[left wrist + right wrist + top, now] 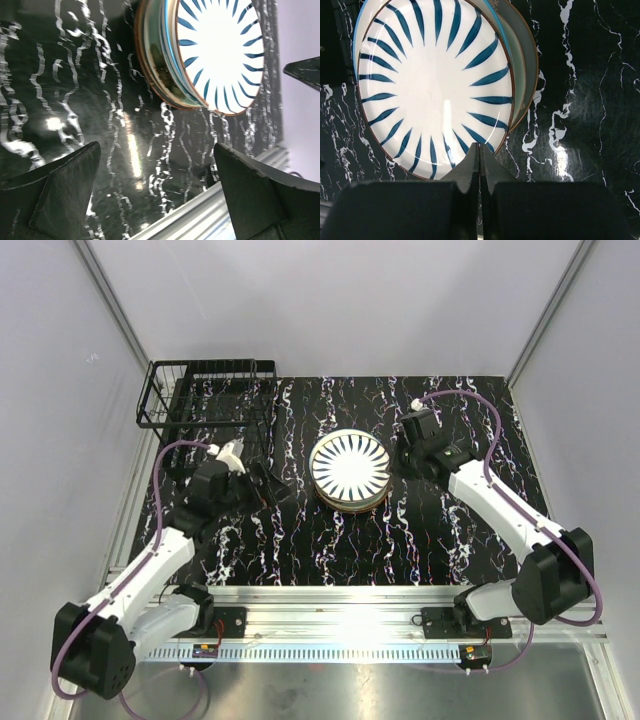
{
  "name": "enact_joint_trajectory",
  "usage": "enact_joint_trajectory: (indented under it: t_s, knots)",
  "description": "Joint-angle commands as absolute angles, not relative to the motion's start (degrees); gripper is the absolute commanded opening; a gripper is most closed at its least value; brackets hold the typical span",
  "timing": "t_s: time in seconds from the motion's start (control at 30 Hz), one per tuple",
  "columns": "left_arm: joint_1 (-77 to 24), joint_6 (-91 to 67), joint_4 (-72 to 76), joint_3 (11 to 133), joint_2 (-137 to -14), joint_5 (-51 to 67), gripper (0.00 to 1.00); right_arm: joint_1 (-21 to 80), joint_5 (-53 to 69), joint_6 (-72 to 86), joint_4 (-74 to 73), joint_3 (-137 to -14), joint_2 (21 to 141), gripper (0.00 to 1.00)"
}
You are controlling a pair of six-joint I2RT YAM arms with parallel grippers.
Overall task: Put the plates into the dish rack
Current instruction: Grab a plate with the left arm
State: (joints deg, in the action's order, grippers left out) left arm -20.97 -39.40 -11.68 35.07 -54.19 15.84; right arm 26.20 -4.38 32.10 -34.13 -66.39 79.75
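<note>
The striped plate is flat on the stack, so the robot's right gripper, closed above it, should open and pinch the striped plate's rim (388, 480) before the left gripper takes it.
A stack of plates (349, 471) sits mid-table, topped by a white plate with dark radial stripes (435, 85). Teal-rimmed and pale green, brown-edged plates (527, 65) show beneath it. The black wire dish rack (205, 395) stands at the back left corner. My left gripper (265, 486) is open and empty, low over the mat to the left of the stack; its wrist view (156, 147) shows the stack (220, 55) ahead. My right gripper (405, 453) is shut on nothing at the stack's right side, its tips (480, 146) over the striped plate's near rim.
The black marbled mat (330, 540) covers the table. An aluminium rail (330, 600) runs along the near edge and also shows in the left wrist view (200, 215). White enclosure walls stand close at left, right and back.
</note>
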Motion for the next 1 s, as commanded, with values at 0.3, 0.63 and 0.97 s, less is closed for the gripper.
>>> enact_joint_trajectory:
  t_s: [0.3,0.63,0.97]
  knots:
    - [-23.5,-44.3,1.1,35.9,-59.4,19.9,0.99,26.1,-7.1,35.0,-32.6,-65.1,80.3,0.29]
    - [-25.2,-42.2,-1.8,37.0,-58.9,15.4,0.99,26.1,-11.0,35.6,-33.0,-65.6,84.5,0.45]
    - [-25.5,-42.0,-1.9,37.3,-58.9,14.2,0.99,26.1,-9.4,37.4,-29.0,-63.9,86.6,0.39]
